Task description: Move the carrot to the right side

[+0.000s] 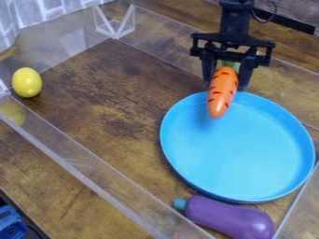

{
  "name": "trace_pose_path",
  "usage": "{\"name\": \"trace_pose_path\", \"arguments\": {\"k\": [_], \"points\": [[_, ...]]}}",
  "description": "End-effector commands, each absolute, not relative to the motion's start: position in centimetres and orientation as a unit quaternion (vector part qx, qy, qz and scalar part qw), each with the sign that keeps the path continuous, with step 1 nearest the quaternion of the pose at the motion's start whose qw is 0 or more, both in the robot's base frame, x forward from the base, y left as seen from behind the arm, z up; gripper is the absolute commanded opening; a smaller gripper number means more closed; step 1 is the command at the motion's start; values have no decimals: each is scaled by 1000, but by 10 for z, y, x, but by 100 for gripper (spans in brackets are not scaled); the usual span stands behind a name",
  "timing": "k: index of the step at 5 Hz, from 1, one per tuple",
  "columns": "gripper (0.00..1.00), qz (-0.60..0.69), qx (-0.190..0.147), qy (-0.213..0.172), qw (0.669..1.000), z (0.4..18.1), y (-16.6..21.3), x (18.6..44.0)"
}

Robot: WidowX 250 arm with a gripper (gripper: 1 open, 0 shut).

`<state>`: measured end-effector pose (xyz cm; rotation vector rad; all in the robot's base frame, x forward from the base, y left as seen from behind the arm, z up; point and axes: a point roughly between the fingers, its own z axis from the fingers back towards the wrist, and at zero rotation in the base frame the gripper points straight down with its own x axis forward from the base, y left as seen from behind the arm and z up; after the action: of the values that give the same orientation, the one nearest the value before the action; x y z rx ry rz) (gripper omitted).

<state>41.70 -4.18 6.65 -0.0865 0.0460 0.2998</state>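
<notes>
Next, my gripper lets go of the carrot across the far rim of the blue plate (221, 103), on the side away from the eggplant.
The orange carrot (222, 91) with dark ridge lines hangs point-down from my gripper (228, 64), whose black fingers are shut on its top end. It is lifted off the table, over the far left rim of the blue plate (268, 163). The carrot's green top is hidden between the fingers.
A yellow lemon-like ball (26, 82) lies at the left of the wooden table. A purple eggplant (232, 219) lies at the front, just below the plate. Clear acrylic walls (88, 173) run along the table's front-left edge and the back.
</notes>
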Motion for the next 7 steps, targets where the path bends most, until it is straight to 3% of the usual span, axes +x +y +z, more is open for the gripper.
{"name": "trace_pose_path", "arguments": {"k": [1, 3, 7], "points": [[0, 119, -44, -19, 992, 90, -51, 436], [0, 90, -25, -15, 996, 87, -50, 450], [0, 84, 1, 8, 996, 92, -49, 448]]}}
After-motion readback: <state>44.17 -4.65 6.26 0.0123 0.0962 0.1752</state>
